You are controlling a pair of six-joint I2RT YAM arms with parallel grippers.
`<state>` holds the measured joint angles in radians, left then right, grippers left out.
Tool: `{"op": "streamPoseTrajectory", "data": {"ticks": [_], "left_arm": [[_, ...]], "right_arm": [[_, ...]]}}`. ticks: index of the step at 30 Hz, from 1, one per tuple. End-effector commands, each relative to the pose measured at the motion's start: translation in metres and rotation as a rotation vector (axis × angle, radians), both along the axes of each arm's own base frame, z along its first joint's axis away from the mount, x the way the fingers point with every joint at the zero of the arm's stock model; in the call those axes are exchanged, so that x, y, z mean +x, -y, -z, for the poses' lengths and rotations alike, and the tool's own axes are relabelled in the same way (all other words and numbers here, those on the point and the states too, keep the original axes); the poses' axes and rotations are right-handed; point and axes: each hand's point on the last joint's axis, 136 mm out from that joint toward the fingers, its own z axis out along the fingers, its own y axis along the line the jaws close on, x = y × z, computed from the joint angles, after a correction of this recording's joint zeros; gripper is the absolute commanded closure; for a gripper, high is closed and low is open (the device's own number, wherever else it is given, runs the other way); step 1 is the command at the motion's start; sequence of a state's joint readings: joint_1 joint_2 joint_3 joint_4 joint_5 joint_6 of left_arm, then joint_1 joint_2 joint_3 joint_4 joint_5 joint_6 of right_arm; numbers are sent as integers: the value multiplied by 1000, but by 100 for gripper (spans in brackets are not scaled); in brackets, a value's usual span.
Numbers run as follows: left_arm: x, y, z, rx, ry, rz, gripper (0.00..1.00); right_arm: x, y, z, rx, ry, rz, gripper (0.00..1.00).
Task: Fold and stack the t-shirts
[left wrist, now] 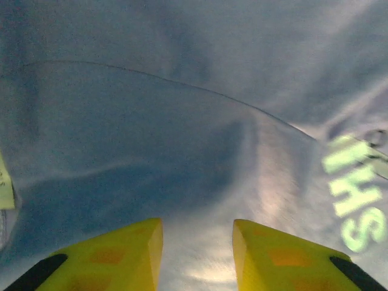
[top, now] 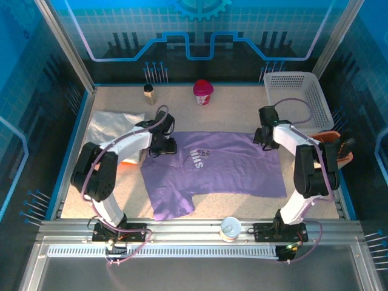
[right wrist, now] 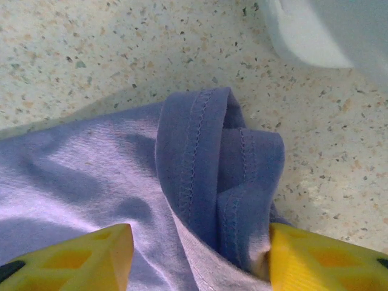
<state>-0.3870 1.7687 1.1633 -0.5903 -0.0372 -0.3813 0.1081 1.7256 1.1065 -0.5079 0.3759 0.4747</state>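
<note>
My right gripper is to pinch the folded layers [right wrist: 239,197] and straighten them before folding, because the stitched hem is bunched over itself at the corner of the purple t-shirt.
A large lavender-purple t-shirt [top: 212,170] lies spread on the table's middle, white lettering [top: 197,159] facing up. My left gripper [top: 162,145] sits low over its upper left part. In the left wrist view the yellow fingers [left wrist: 121,257] stand apart over smooth purple cloth [left wrist: 182,139], holding nothing. My right gripper [top: 265,137] is at the shirt's upper right corner. There its jaws are part open around a bunched, stitched hem fold [right wrist: 218,176]; the right finger [right wrist: 321,260] touches the cloth. A white shirt [top: 112,125] lies at the left, with orange cloth [top: 128,164] under the left arm.
A white mesh basket [top: 300,97] stands at the back right, with an orange-brown container holding dark items [top: 332,140] below it by the right edge. A red cup [top: 203,92] and a small bottle [top: 149,94] stand at the back. A can [top: 231,228] sits on the front rail.
</note>
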Motion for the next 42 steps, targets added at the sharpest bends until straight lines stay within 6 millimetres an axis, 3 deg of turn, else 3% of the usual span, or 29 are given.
{"op": "streamPoseTrajectory", "data": {"ticks": [1, 7, 13, 18, 23, 26, 32, 37, 42], "left_arm": [[17, -2, 5, 51, 19, 14, 63], [9, -16, 27, 99, -65, -15, 56], [-2, -25, 41, 100, -122, -43, 55], [-6, -27, 41, 90, -121, -46, 55], [-9, -31, 40, 102, -130, -49, 55], [-15, -35, 44, 106, -140, -56, 55], [-30, -40, 51, 108, -163, -69, 55], [-42, -45, 54, 112, -186, -82, 55], [-52, -46, 54, 100, -194, -93, 55]], "right_arm": [[-7, 19, -7, -127, -53, 69, 40], [-16, 37, -5, -226, -134, 126, 44], [-22, 53, -4, -178, -133, 189, 44], [-18, 36, -6, -96, -109, 120, 45], [-6, 7, -34, -14, 42, 32, 43], [-1, -5, -39, 6, 72, -9, 41], [17, -20, -21, 29, 3, -78, 47], [25, -20, -2, 14, -74, -116, 50], [31, -17, 2, -12, -93, -127, 51]]}}
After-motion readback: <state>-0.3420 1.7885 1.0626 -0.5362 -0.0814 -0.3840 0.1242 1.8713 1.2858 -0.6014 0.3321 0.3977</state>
